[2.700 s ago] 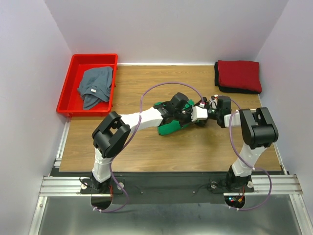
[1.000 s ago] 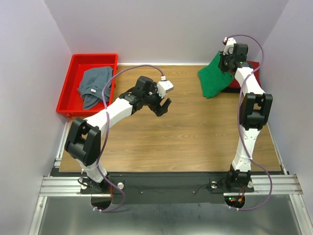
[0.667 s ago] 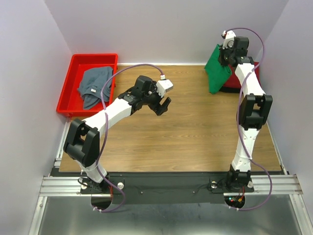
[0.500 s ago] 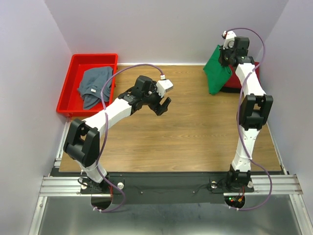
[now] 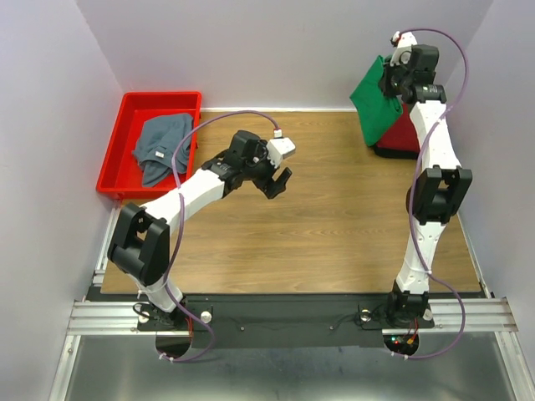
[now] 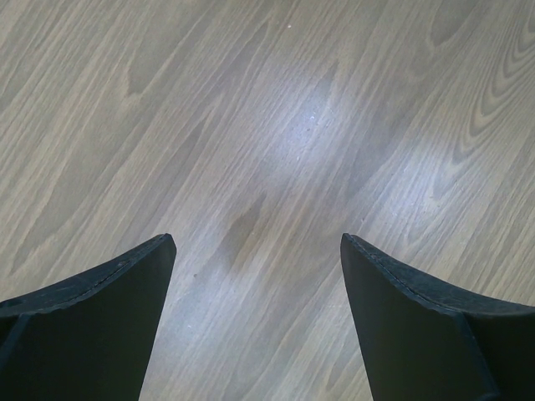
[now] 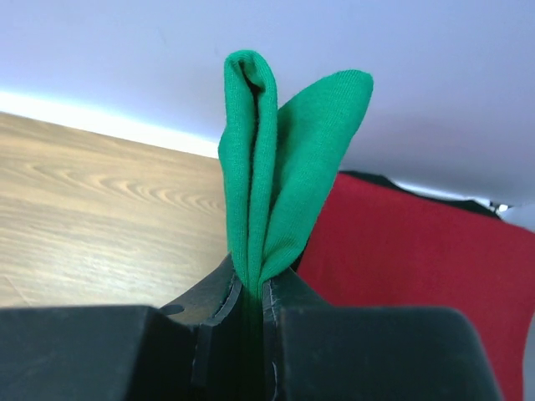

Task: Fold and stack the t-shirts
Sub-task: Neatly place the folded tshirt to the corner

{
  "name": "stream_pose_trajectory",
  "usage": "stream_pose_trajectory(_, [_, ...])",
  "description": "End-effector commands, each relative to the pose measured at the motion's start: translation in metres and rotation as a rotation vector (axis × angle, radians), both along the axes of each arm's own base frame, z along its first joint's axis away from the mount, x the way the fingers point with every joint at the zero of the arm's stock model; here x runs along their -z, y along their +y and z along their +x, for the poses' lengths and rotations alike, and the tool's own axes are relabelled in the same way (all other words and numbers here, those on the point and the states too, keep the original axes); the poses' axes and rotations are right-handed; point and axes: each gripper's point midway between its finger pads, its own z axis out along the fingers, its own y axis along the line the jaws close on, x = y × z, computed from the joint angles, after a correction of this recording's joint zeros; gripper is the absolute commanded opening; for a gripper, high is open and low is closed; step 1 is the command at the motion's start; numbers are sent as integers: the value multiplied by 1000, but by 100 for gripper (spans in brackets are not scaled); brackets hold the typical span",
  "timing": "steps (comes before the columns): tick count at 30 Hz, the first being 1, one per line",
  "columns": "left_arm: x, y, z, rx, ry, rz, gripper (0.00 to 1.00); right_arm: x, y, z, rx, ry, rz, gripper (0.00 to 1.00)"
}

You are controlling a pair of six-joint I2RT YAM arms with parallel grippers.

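My right gripper is going to lay the bright green t-shirt down flat on top of the folded dark red t-shirt (image 5: 409, 124) (image 7: 410, 296).
My right gripper (image 5: 396, 82) (image 7: 255, 288) is shut on the folded bright green t-shirt (image 5: 376, 104) (image 7: 276, 184), holding it high at the back right so that it hangs over the folded dark red t-shirt (image 5: 408, 135) (image 7: 418, 251). A black t-shirt (image 5: 393, 153) shows as a thin edge beneath the red one. The grey-blue t-shirt (image 5: 160, 147) lies crumpled in the red bin (image 5: 117, 159) at the back left. My left gripper (image 5: 276, 185) (image 6: 255, 251) hovers open over bare wood left of the table's middle, with nothing between its fingers.
White walls close the table at the back and on both sides, and the right arm reaches close to the back right corner. A purple cable (image 5: 226, 121) loops above the left arm. The wooden tabletop (image 5: 334, 217) runs between the two arms.
The right gripper has carried the green t-shirt from the middle of the table up to the back right, over the red one. The left gripper let go and drew back left; it now holds still.
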Motion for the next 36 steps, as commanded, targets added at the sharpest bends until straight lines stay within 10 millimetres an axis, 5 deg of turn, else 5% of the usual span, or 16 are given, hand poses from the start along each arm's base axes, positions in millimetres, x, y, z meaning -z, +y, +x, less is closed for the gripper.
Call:
stream_pose_trajectory(1, [-31, 0, -5, 26, -83, -46, 92, -82, 3, -14, -2, -163, 19, 1])
stream_pose_trajectory(11, [-30, -2, -6, 32, -69, -53, 92, -77, -10, -13, 16, -159, -45, 1])
stream_pose_trajectory(19, [-29, -7, -4, 37, -46, -53, 93, -57, -42, -4, 44, -134, -90, 1])
stream_pose_trajectory(36, [-30, -9, -2, 60, -9, -15, 93, 23, -130, 28, 74, -62, -191, 0])
